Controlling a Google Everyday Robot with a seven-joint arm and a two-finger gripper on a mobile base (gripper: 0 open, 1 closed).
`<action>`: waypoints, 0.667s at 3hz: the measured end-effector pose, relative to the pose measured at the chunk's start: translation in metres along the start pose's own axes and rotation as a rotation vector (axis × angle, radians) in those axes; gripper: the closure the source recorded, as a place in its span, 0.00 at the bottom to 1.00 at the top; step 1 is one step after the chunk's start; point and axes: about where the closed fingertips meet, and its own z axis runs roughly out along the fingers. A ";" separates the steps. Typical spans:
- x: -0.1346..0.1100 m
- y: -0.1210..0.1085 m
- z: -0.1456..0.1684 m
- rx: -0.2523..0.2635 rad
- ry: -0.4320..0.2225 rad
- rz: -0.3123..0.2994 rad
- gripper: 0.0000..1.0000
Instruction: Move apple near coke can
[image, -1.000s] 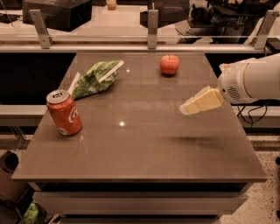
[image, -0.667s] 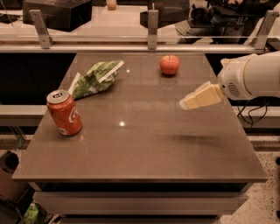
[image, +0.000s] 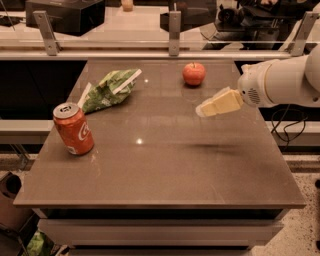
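The apple should be gripped next, with my gripper going to the apple's lower half (image: 194, 79) and closing there, so that its red top stays free above my fingers.
The apple (image: 193, 73) is small, round and red, and stands at the far middle-right of the brown table (image: 165, 170). The coke can (image: 73, 128) is red with white script and a silver top, upright near the table's left edge. My gripper (image: 202, 110) reaches in from the right on a white arm, above the table. It is a little to the right of the apple and nearer to the camera, apart from it. It holds nothing that I can see.
A green-and-white snack bag (image: 109, 89) lies at the far left, behind the can. A rail with metal posts (image: 174, 26) runs along the table's far edge. Cables (image: 285, 131) hang at the right.
The gripper has moved a little toward the far side of the table, closer to the apple. The apple, can and bag have not moved.
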 end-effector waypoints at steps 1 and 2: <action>-0.004 -0.008 0.031 -0.033 -0.074 0.036 0.00; -0.005 -0.018 0.057 -0.054 -0.141 0.065 0.00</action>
